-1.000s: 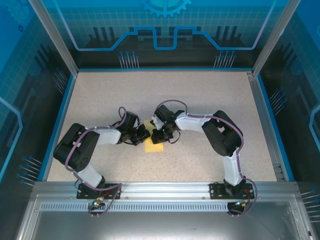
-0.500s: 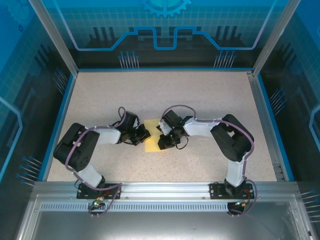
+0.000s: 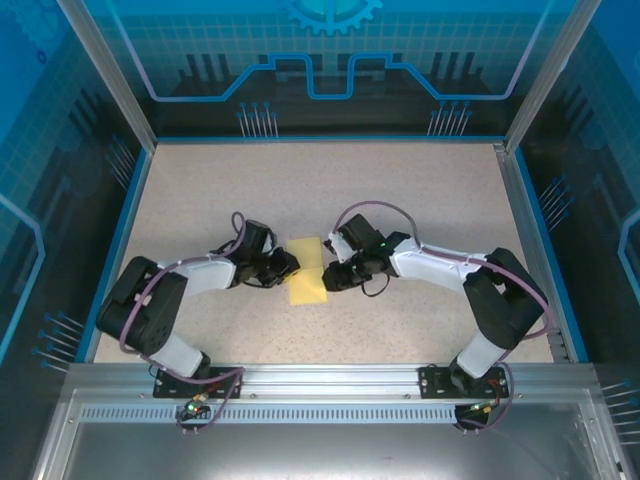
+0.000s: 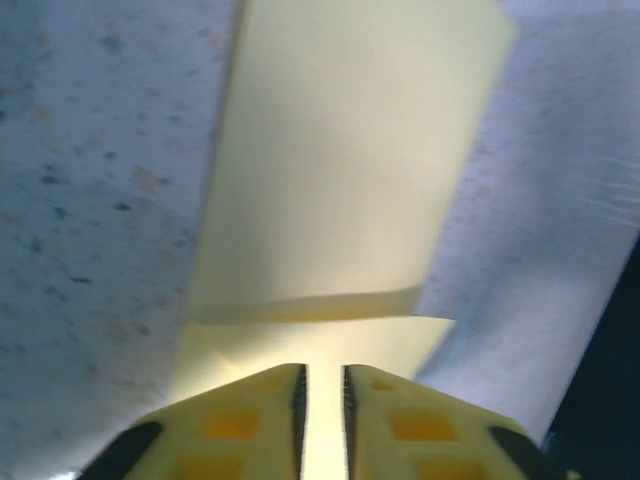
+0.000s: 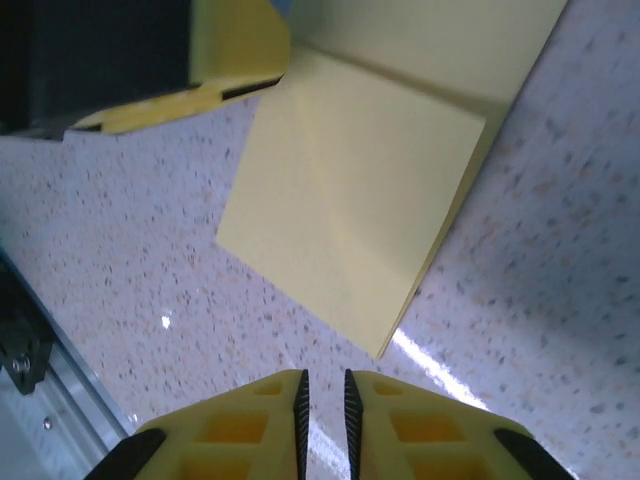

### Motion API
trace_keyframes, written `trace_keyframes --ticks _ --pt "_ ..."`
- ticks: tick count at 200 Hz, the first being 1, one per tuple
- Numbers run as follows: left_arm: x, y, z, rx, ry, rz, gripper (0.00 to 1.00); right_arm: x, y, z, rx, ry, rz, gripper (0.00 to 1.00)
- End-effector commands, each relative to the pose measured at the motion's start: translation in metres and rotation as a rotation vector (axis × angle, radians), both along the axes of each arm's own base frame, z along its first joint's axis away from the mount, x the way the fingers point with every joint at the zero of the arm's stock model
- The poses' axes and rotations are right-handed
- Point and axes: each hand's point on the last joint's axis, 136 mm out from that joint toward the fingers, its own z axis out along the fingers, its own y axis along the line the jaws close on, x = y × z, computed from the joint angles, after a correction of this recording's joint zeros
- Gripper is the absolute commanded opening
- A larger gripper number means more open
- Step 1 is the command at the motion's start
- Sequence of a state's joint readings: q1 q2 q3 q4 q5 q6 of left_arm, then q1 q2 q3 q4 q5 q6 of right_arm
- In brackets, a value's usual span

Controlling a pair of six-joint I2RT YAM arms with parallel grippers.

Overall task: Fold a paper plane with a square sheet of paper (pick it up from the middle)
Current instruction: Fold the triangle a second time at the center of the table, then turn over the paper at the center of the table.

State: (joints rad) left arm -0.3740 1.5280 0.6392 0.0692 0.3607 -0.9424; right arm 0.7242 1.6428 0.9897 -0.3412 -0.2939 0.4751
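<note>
My left fingers, nearly shut above the sheet's overlapping layers, should open and pinch the top layer's edge point(image 4: 194, 295) while my right gripper steadies it.
The pale yellow square sheet of paper point(image 3: 307, 278) lies folded on the table's middle, one layer over another, with a raised flap on its near half. My left gripper point(image 3: 289, 268) sits at the sheet's left edge, its jaws a narrow slit apart; in the left wrist view the paper point(image 4: 340, 150) shows through the slit of the gripper point(image 4: 322, 378), and nothing is pinched. My right gripper point(image 3: 331, 277) rests just off the right edge. In the right wrist view that gripper point(image 5: 322, 388) is slightly open over bare table, short of the paper's corner point(image 5: 350, 210). No paper plane shape shows.
The speckled tabletop point(image 3: 400, 190) is bounded by blue rails and clear walls. One yellow finger of the left gripper point(image 5: 235, 45) shows at the paper's far edge in the right wrist view. A metal rail point(image 5: 40, 400) runs along the near edge.
The right gripper has drawn back to the right off the paper, its arm stretching low. Both grippers' jaws have parted a little. More of the folded sheet now lies uncovered.
</note>
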Motion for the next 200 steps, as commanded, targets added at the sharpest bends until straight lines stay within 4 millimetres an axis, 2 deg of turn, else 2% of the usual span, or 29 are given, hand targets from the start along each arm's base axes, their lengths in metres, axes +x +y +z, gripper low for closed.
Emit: trace_keyframes --ticks 1,25,57,77,137,184,200 --pt "0.008 0.001 0.033 -0.019 -0.081 0.020 0.32 0.027 0.001 0.005 -0.006 -0.066 -0.082 0.21" --pt "-0.005 0.014 0.031 0.010 -0.072 0.068 0.46 0.034 0.010 0.006 0.008 -0.069 -0.080 0.24" --pt "-0.025 0.025 0.023 0.010 -0.060 0.108 0.58 0.035 0.026 0.003 0.025 -0.048 -0.046 0.25" --pt "-0.034 0.026 0.019 0.010 -0.054 0.110 0.61 0.037 0.035 -0.004 0.039 -0.022 -0.036 0.26" --pt "-0.035 0.018 0.011 -0.009 -0.040 0.095 0.59 0.054 0.044 -0.024 0.022 0.008 -0.062 0.23" --pt "-0.030 0.000 0.007 -0.035 -0.024 0.054 0.57 0.059 0.031 -0.053 -0.032 0.068 -0.119 0.22" --pt "-0.029 -0.005 0.006 -0.033 -0.020 0.041 0.56 0.058 0.030 -0.055 0.004 0.104 -0.141 0.22"
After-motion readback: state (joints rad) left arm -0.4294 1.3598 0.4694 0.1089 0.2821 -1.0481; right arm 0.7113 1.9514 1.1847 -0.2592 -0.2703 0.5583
